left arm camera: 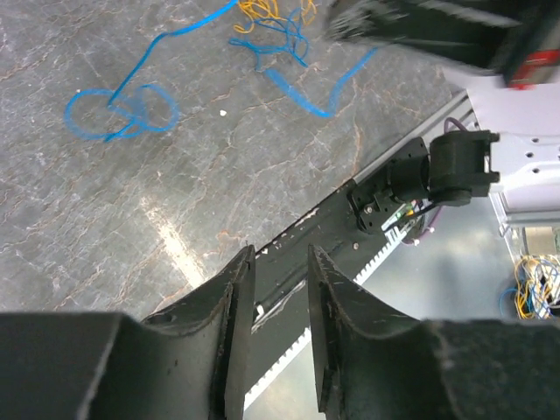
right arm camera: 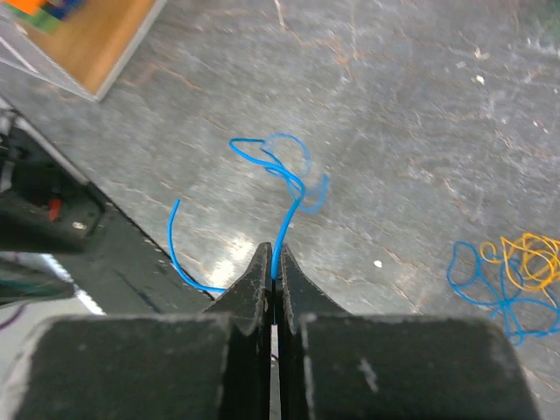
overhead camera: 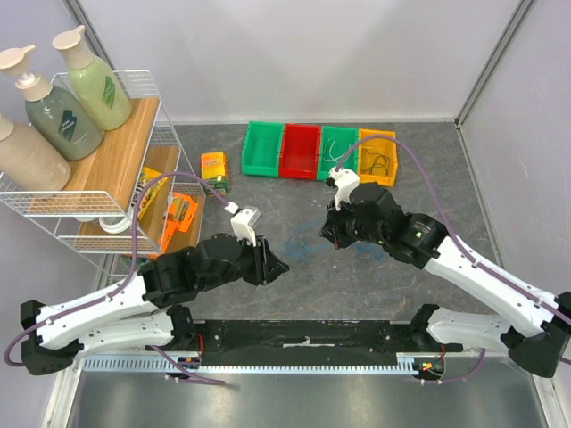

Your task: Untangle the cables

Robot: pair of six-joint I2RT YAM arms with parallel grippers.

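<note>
The blue cable curls in loops below my right gripper, so that gripper should lift before my left gripper takes the looped end [left arm camera: 129, 116] and pulls it straight.
A thin blue cable [right arm camera: 282, 175] lies curled on the grey table. One end runs up into my right gripper [right arm camera: 274, 255], which is shut on it well above the surface. The same cable shows as faint blue loops in the top view [overhead camera: 300, 241] and as a loop in the left wrist view [left arm camera: 122, 109]. A small tangle of blue and yellow cables [right arm camera: 512, 278] lies apart to the right; it also shows in the left wrist view [left arm camera: 273, 26]. My left gripper [left arm camera: 280, 262] is open and empty over the table's near edge, left of the blue cable in the top view [overhead camera: 277, 264].
A row of green, red, green and yellow bins [overhead camera: 319, 152] stands at the back; the yellow bin [overhead camera: 376, 158] holds wires. A wire shelf rack [overhead camera: 116, 169] with bottles and orange boxes stands at the left. A black rail [overhead camera: 303, 339] runs along the near edge.
</note>
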